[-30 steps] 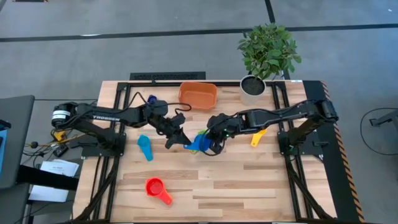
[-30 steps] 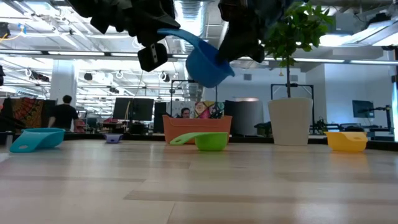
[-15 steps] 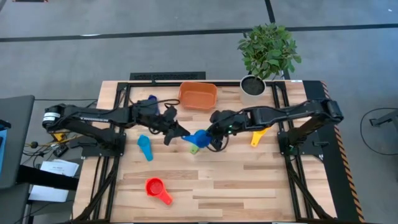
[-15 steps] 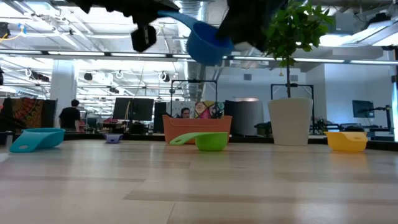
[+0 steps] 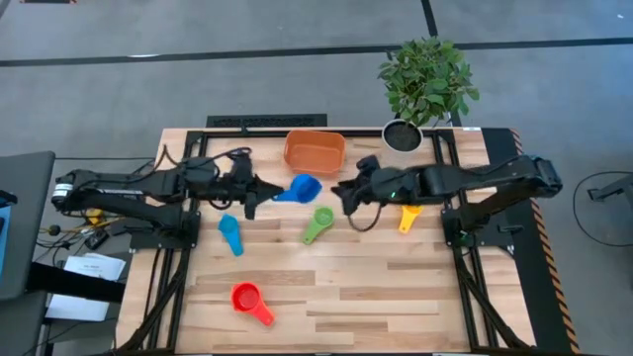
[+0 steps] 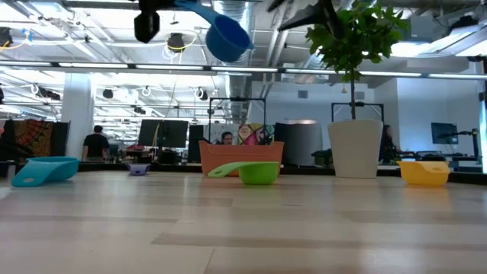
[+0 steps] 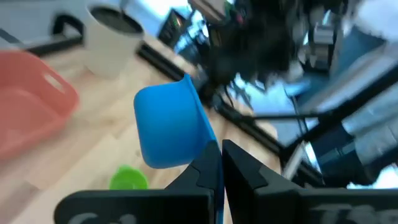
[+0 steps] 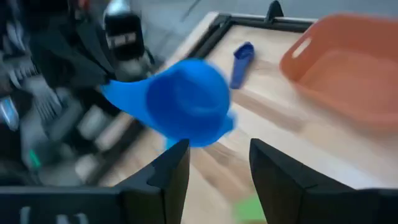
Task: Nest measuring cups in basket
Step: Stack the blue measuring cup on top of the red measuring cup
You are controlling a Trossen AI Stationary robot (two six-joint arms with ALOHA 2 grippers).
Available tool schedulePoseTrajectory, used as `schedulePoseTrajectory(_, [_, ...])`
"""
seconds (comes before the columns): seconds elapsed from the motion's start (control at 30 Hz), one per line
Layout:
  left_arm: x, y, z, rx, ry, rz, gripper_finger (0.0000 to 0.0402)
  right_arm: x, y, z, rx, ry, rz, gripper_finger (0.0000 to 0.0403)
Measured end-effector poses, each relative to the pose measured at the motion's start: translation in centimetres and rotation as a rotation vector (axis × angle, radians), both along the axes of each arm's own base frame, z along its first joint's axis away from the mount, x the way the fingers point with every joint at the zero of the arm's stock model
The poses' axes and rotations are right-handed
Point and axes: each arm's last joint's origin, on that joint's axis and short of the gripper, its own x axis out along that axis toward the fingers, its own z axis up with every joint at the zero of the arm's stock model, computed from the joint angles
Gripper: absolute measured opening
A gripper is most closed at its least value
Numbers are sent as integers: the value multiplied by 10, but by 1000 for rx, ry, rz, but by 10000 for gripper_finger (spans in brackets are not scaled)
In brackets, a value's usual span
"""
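The blue measuring cup should next be taken by the handle's end (image 5: 292, 195) (image 8: 138, 98) beside the cup's bowl, where my right gripper should grip it ahead of my left gripper's fingers.
The blue measuring cup (image 5: 303, 188) hangs in the air just in front of the orange basket (image 5: 315, 151), with my left gripper (image 5: 265, 191) shut on it. To its right my right gripper (image 5: 343, 195) stands open and clear of the cup (image 8: 186, 102). On the table rest a green cup (image 5: 318, 223), a light blue cup (image 5: 229, 234), a red cup (image 5: 250, 300) and a yellow cup (image 5: 408, 218). A navy cup (image 8: 241, 62) lies near the far left. My left gripper pinches the blue cup's flat handle (image 7: 210, 142) between its two fingers. The fingers come about level from the table's left, along the handle. The bowl (image 7: 168, 127) juts out beyond the fingertips, tilted, lifted well clear of the table (image 6: 227, 36).
A white plant pot with green leaves (image 5: 403, 136) stands at the far right, beside the basket. Black frame rails run along the table's left, right and far edges. Bare wood lies toward the near edge around the red cup.
My right gripper has opened, let go of the blue cup and drawn back toward the table's right and far side. My left gripper has carried the cup by its handle up and toward the far left, nearer the basket. The green cup beneath now lies uncovered.
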Motion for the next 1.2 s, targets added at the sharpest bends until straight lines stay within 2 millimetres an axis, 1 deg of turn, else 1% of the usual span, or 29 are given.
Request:
schedulePoseTrajectory(0.13, [-17,0,11,25,-59,92,0,24,24,-18,118,-133,-182,185])
schedulePoseTrajectory(0.23, [-29,-3,19,77,-95,133,0,42,36,-29,210,-270,-270,177])
schedulePoseTrajectory(0.33, [-38,-7,25,161,-110,123,0,66,42,-37,300,-441,-272,175])
schedulePoseTrajectory(0.47, [-41,-13,26,234,-105,96,0,91,47,-47,367,-682,-230,181])
schedulePoseTrajectory(0.53, [-41,-13,26,227,-103,118,0,100,46,-54,382,-755,-196,189])
schedulePoseTrajectory(0.63, [-39,-12,25,161,-114,181,0,109,43,-65,377,-814,-158,200])
schedulePoseTrajectory(0.83, [-38,-8,26,33,-153,326,0,117,30,-78,322,-899,-176,208])
schedulePoseTrajectory(1.0, [-35,-7,27,-52,-203,377,0,124,13,-72,278,-932,-190,196])
schedulePoseTrajectory(1.2, [-29,-7,26,-65,-213,399,0,134,-6,-57,225,-909,-137,177])
